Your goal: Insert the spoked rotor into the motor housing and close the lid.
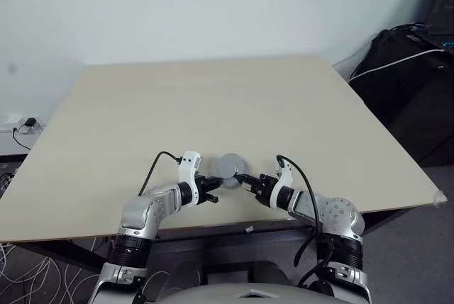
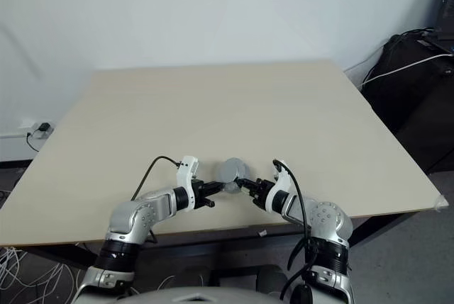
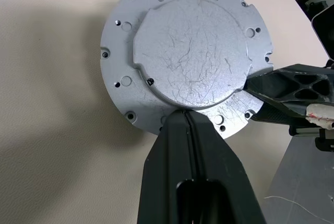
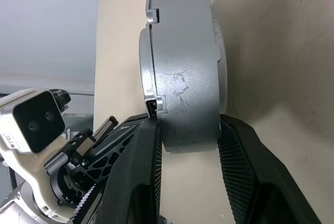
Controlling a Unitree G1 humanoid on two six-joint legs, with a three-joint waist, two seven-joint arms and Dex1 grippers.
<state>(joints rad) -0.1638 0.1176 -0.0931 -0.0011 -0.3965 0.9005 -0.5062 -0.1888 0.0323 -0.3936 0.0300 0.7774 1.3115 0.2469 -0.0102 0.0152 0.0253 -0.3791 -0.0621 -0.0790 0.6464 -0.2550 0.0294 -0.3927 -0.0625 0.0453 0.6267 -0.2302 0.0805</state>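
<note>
Next, my left gripper backs off, opens and takes the drum by its free edge (image 3: 125,110), because its closed fingers only rest against the drum's raised step.
The lid (image 1: 230,166), a silvery-grey disc with a holed flange and a raised smooth scratched face (image 3: 190,51), is held face up off the table by my right gripper near the table's front edge, between my two grippers. From the side it is a thick grey drum (image 4: 182,78). My left gripper (image 3: 183,113) is shut, its tips resting on the flange against the raised step. My right gripper (image 4: 189,125) straddles the drum, one finger (image 4: 141,151) on each flat side, shut on it. The spoked rotor and the motor housing are hidden.
The pale wooden table (image 1: 213,98) stretches far ahead of the grippers. Black equipment and cables (image 1: 411,70) stand off its right side. A wall socket with a plug (image 1: 25,125) sits low on the left. A small white scrap (image 1: 249,229) lies below the front edge.
</note>
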